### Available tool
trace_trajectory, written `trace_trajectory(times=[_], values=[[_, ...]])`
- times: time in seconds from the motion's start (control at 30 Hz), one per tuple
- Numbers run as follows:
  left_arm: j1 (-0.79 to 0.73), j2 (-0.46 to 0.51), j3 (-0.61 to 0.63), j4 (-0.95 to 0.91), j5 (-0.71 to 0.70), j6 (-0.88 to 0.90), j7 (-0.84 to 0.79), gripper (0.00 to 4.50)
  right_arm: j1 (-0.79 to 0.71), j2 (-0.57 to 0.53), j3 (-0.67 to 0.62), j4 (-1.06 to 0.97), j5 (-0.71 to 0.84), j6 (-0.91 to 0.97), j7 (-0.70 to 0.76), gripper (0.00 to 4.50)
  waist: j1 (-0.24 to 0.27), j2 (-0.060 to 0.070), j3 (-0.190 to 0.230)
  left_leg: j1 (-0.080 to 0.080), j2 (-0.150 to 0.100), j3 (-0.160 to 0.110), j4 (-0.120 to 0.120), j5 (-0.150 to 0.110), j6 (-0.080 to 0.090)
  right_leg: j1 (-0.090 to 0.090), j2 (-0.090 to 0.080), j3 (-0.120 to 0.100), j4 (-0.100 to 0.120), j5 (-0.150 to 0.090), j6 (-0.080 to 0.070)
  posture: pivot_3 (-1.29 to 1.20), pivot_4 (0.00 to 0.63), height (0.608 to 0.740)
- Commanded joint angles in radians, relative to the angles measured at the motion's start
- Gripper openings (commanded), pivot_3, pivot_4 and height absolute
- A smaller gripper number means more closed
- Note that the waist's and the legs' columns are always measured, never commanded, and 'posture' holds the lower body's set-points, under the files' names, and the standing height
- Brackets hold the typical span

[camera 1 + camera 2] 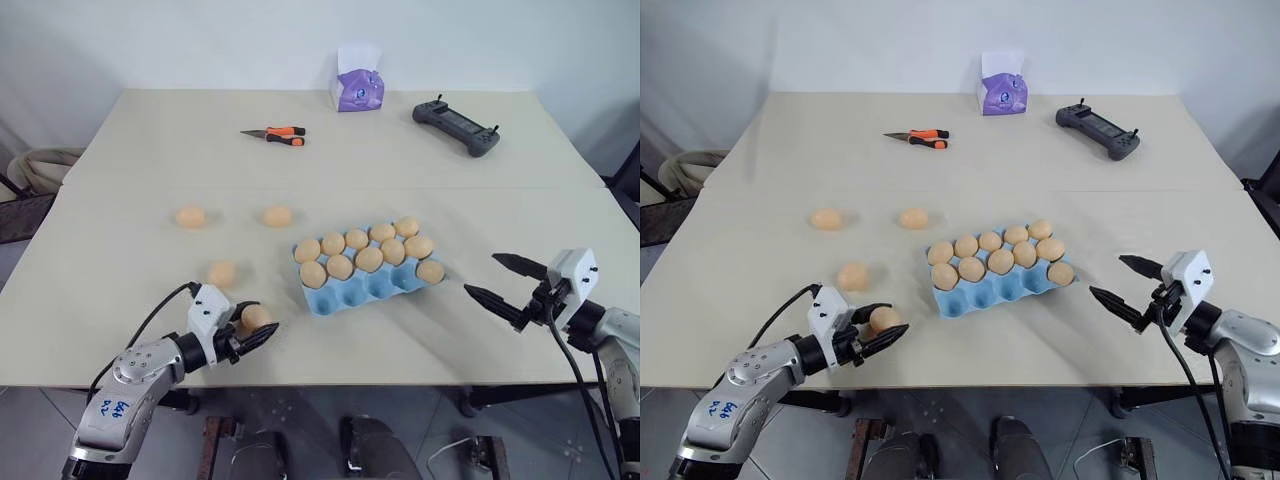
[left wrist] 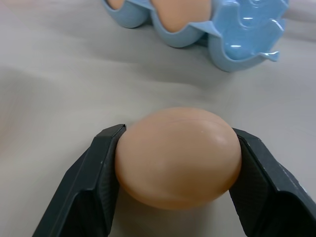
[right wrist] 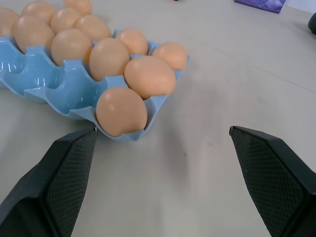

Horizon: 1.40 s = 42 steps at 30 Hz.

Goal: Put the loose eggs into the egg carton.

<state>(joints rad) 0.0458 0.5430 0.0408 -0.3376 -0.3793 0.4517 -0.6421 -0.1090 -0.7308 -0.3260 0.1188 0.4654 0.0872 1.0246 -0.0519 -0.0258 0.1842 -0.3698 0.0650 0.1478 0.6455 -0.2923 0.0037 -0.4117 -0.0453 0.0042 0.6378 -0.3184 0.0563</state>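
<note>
The robot's left gripper should release the egg, now near the table's front edge, in the bare cup [image 1: 405, 274] next to the only egg in the front row of the carton.
One pale orange egg [image 2: 177, 158] lies on the table near its front edge, and my left gripper [image 1: 258, 322] is shut on it, a black finger [image 2: 89, 182] pressed to each side. Three more loose eggs rest on the table: one [image 1: 222, 273] just beyond that gripper and two farther back [image 1: 190, 216] [image 1: 277, 216]. The light blue egg carton [image 1: 350, 295] sits at the centre and holds several eggs; most cups of its front row stand bare. To the right of the carton my right gripper [image 1: 482, 274] hovers open, holding nothing.
At the back of the table stand a purple-and-white tissue box [image 1: 358, 88], orange-handled pliers [image 1: 275, 134] and a dark grey controller [image 1: 457, 126]. A bundled beige cloth [image 1: 40, 165] lies off the table's left side.
</note>
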Motion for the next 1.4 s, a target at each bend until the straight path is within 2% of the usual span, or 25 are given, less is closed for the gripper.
trace_trajectory(times=[0.03, 0.2, 0.37, 0.6, 0.83, 0.93, 1.07, 1.4], values=[[-0.033, 0.001, 0.028, -0.022, -0.034, -0.019, -0.027, 2.94, 0.009, -0.01, -0.051, -0.044, 0.032, -0.012, 0.002, 4.5, 0.0, 0.0, 0.0, 0.0, 0.0, 0.0, 0.0, 0.0, 0.0, 0.0, 0.0, 0.0, 0.0, 0.0, 0.0, 0.0, 0.15, 0.74], [-0.149, 0.0, 0.046, -0.063, -0.142, 0.073, -0.044, 2.94, 0.026, -0.019, -0.064, -0.056, 0.046, -0.007, 0.017, 4.5, 0.007, 0.0, 0.0, 0.0, 0.0, 0.0, 0.0, 0.0, 0.0, 0.0, 0.0, 0.0, 0.0, 0.0, 0.001, 0.0, 0.15, 0.74], [-0.284, -0.029, -0.02, -0.057, -0.181, 0.12, -0.072, 2.94, 0.044, -0.004, -0.076, -0.077, 0.045, -0.011, -0.006, 4.5, 0.021, 0.0, 0.0, 0.0, -0.001, 0.001, 0.001, 0.0, 0.0, 0.0, 0.001, 0.0, 0.0, 0.001, 0.001, 0.0, 0.15, 0.74], [-0.538, -0.146, -0.19, 0.132, -0.108, 0.09, -0.142, 2.94, 0.082, 0.011, -0.087, -0.125, 0.056, -0.007, -0.035, 4.5, 0.027, 0.0, 0.0, 0.0, -0.001, 0.001, 0.003, 0.002, 0.0, 0.001, 0.002, 0.001, 0.0, 0.002, 0.004, 0.0, 0.15, 0.74], [-0.716, -0.344, -0.311, 0.434, 0.047, -0.033, -0.103, 2.94, 0.146, 0.021, -0.125, -0.189, 0.075, -0.003, -0.066, 4.5, 0.024, 0.0, 0.0, -0.001, -0.002, 0.002, 0.004, 0.002, -0.001, 0.001, 0.003, 0.003, -0.001, 0.003, 0.005, 0.0, 0.15, 0.74], [-0.783, -0.444, -0.33, 0.579, 0.101, -0.104, -0.073, 2.94, 0.178, 0.028, -0.138, -0.218, 0.078, 0.0, -0.085, 4.5, 0.026, -0.001, 0.0, -0.001, -0.002, 0.001, 0.004, 0.002, -0.001, 0.001, 0.003, 0.003, -0.001, 0.003, 0.005, 0.0, 0.15, 0.74], [-0.833, -0.526, -0.327, 0.68, 0.132, -0.162, -0.076, 2.94, 0.213, 0.034, -0.155, -0.25, 0.084, 0.003, -0.106, 4.5, 0.025, -0.001, 0.0, -0.001, -0.002, 0.001, 0.003, 0.002, 0.0, 0.001, 0.003, 0.003, -0.002, 0.003, 0.005, 0.0, 0.15, 0.74], [-0.903, -0.588, -0.322, 0.846, 0.189, -0.24, -0.1, 2.94, 0.267, 0.043, -0.167, -0.295, 0.092, 0.005, -0.144, 4.5, 0.025, -0.001, 0.0, -0.001, -0.002, 0.001, 0.003, 0.001, 0.001, 0.001, 0.003, 0.003, -0.002, 0.003, 0.005, 0.0, 0.15, 0.74]])
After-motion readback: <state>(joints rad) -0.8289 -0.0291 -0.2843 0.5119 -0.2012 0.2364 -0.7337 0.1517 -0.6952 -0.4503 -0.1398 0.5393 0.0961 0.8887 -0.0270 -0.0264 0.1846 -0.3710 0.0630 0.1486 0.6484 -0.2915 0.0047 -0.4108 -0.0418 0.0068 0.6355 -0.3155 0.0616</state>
